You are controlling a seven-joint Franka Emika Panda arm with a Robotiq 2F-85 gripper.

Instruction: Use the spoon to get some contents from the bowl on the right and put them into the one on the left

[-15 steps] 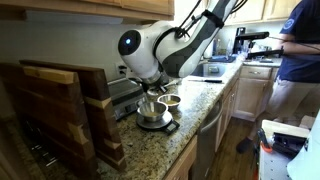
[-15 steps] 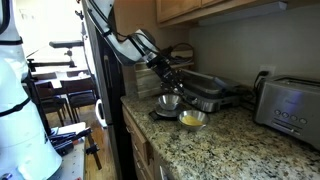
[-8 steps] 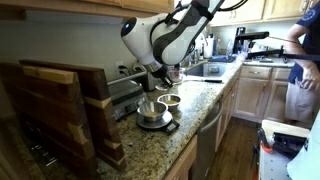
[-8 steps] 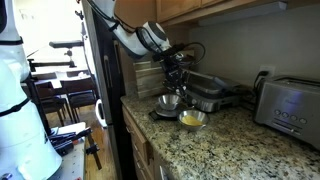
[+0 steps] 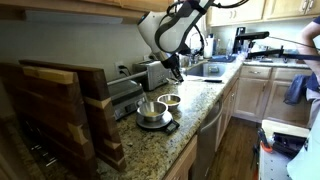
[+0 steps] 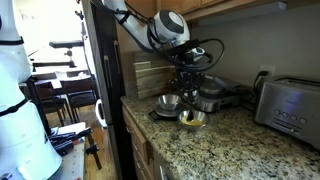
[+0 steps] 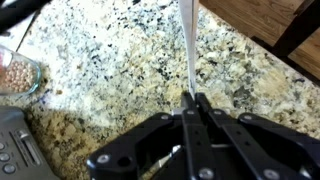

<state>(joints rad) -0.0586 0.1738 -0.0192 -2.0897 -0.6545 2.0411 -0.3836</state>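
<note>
The robot's gripper will set the metal spoon down on the granite counter (image 5: 186, 97) just beyond the glass bowl. The spoon is now held above the bare counter, beside the bowls.
My gripper (image 7: 194, 100) is shut on the thin handle of a metal spoon (image 7: 187, 45), which points away over the granite counter. In exterior view 1 the gripper (image 5: 176, 70) (image 6: 190, 88) hangs over the counter beyond the two bowls, near the toaster. A metal bowl (image 5: 150, 112) (image 6: 168, 101) sits on a small dark scale. Another metal bowl (image 5: 171, 100) (image 6: 192, 119) with yellowish contents stands beside it. A glass bowl's edge shows at the left of the wrist view (image 7: 14, 72). The spoon's bowl end is out of view.
Wooden cutting boards (image 5: 60, 105) stand upright at one end of the counter. A dark appliance (image 6: 215, 92) sits behind the bowls, and a toaster (image 6: 290, 110) stands further along. A person (image 5: 300, 60) stands in the kitchen behind. The counter's front edge (image 5: 205, 115) is close to the bowls.
The arm has swung away from both metal bowls towards the sink. The gripper stays shut on the spoon.
</note>
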